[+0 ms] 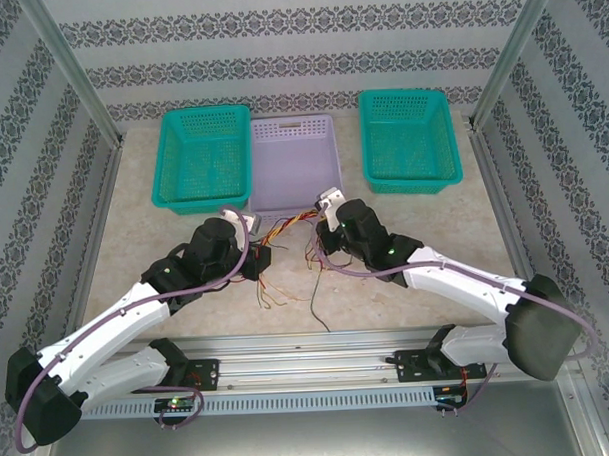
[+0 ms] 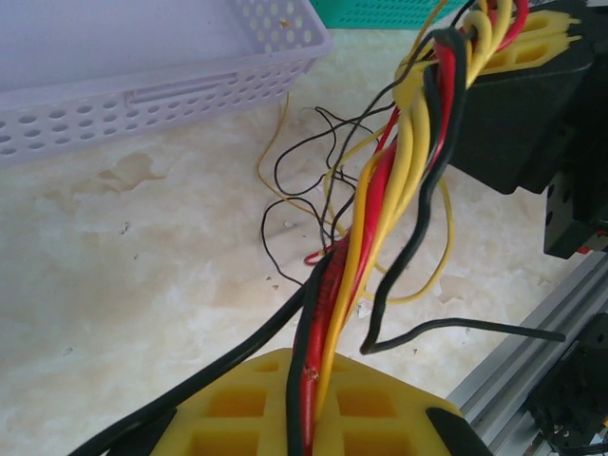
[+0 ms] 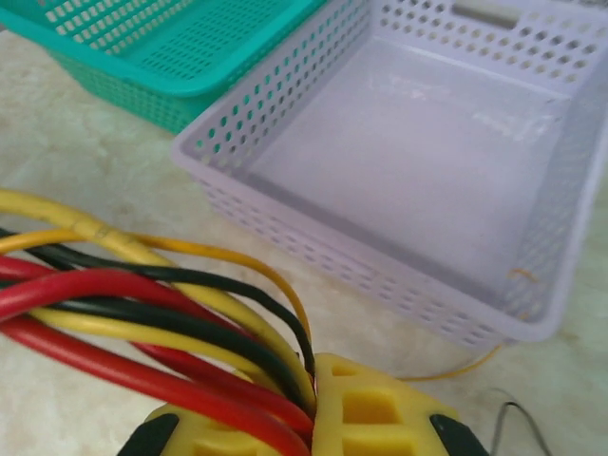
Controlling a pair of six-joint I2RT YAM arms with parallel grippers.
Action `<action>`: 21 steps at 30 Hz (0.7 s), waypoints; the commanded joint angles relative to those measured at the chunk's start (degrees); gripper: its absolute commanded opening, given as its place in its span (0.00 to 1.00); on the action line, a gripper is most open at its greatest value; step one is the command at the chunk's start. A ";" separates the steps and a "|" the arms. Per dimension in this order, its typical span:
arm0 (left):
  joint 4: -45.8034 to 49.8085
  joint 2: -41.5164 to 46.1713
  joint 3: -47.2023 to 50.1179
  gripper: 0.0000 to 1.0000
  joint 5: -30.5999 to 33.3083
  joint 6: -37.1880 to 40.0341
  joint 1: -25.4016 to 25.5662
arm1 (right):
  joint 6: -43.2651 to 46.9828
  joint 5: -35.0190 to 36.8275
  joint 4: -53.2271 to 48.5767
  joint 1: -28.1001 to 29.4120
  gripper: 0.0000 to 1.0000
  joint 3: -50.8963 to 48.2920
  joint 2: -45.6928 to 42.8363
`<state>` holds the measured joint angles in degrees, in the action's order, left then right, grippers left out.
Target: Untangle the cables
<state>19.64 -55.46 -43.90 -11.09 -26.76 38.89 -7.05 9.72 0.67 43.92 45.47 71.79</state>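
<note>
My left gripper grips red, black, yellow wires together; it should open while my right gripper pulls the cables away, then take a single black wire (image 2: 217,366).
The cables (image 1: 285,229) are a twisted bundle of red, black and yellow wires stretched between my two grippers, just in front of the purple basket. My left gripper (image 1: 256,262) is shut on one end of the bundle. In the left wrist view the cables (image 2: 380,190) run up from between the yellow fingers of the left gripper (image 2: 318,404) to the right gripper (image 2: 494,38). My right gripper (image 1: 321,237) is shut on the other end. In the right wrist view the cables (image 3: 142,313) fan out to the left of the right gripper (image 3: 313,404). Loose wire ends (image 1: 277,289) trail on the table.
A purple basket (image 1: 293,128) stands at the back middle, with a teal basket (image 1: 172,158) to its left and another teal basket (image 1: 450,143) to its right. A metal rail (image 1: 309,343) runs along the near table edge. One black wire (image 1: 317,313) reaches toward it.
</note>
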 commanded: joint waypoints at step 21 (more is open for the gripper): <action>20.33 -0.21 -9.46 0.24 10.01 2.68 -0.84 | -9.00 12.02 -20.70 -17.10 0.00 3.31 -10.82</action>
<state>26.50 -58.17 -53.58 -7.70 -23.16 39.90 -11.84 10.11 -14.96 32.73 49.10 63.05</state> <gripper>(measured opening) 0.206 0.062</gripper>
